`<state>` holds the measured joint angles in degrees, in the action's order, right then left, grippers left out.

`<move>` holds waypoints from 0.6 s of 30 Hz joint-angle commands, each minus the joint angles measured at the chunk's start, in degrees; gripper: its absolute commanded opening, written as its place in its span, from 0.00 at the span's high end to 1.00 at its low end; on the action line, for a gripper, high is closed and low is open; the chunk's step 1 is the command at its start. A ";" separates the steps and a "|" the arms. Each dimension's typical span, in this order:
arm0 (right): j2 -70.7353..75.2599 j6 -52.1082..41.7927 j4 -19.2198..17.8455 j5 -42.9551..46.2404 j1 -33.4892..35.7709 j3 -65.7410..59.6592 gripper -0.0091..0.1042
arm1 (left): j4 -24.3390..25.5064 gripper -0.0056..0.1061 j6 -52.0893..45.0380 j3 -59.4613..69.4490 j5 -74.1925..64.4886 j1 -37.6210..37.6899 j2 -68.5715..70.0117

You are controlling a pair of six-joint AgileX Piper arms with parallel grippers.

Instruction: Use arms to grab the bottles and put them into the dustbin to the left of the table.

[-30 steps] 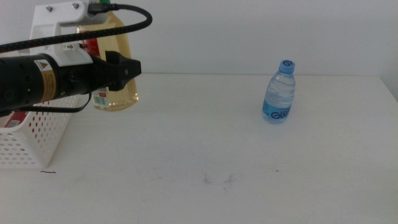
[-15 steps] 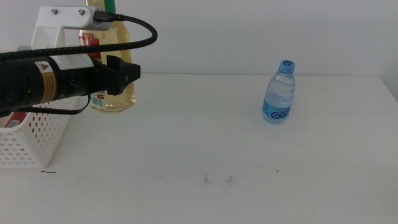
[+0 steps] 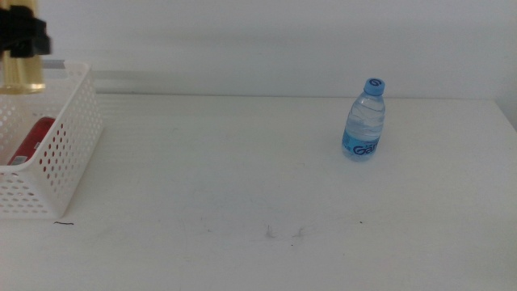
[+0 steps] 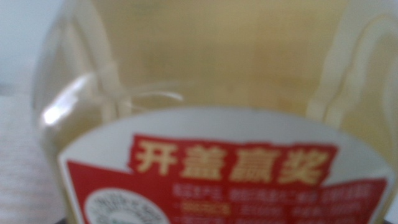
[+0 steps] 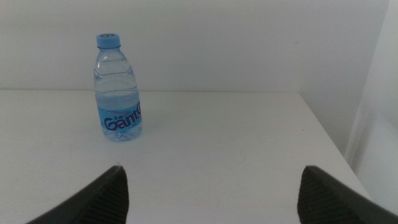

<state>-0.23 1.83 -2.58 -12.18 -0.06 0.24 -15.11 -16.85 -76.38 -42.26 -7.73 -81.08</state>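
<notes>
I should use my left gripper to set the yellow juice bottle, now held above the dustbin, down between the red soda can and the dustbin's table-side (image 3: 68, 150).
My left gripper (image 3: 22, 34) is at the far left, above the white perforated basket (image 3: 71, 145), shut on the yellow juice bottle (image 3: 23, 77). The bottle's lower part hangs over the basket's back end. In the left wrist view the juice bottle (image 4: 211, 74) and its red label fill the picture. A red soda can (image 3: 32, 137) lies inside the basket. The small clear water bottle (image 3: 363, 121) with a blue cap stands upright at the right back of the table (image 3: 242, 178). My right gripper (image 5: 214, 199) is open and empty, well short of the water bottle (image 5: 118, 93), and out of the middle view.
Small dark scuff marks (image 3: 283, 233) lie near the table's front middle, and a short dark mark (image 3: 63, 223) by the basket's front corner. The table's right edge (image 5: 329, 149) runs well to the right of the water bottle.
My left arm has swung left with the juice bottle, from beside the basket's right side to above it, and has mostly left the middle view. The water bottle has not moved.
</notes>
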 commanded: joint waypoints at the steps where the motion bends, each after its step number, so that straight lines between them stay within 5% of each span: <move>1: 0.23 -0.20 -0.19 0.59 0.28 -0.24 0.11 | -16.24 0.97 -12.58 -9.14 -8.99 -4.33 -3.41; 6: 0.23 -0.20 -0.19 0.59 0.28 -0.24 0.11 | -13.01 0.97 -9.84 -22.04 -21.55 -8.93 -12.47; 14: 0.23 -0.20 -0.19 0.59 0.28 -0.24 0.11 | 4.39 0.97 0.33 -26.51 -26.54 -9.92 -22.83; 18: 0.23 -0.20 -0.19 0.59 0.28 -0.24 0.11 | 5.03 0.95 0.44 -26.51 -27.13 -9.92 -26.55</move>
<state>-0.23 1.83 -2.58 -12.18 -0.06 0.24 -9.28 -17.34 -101.55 -71.00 -17.73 -107.56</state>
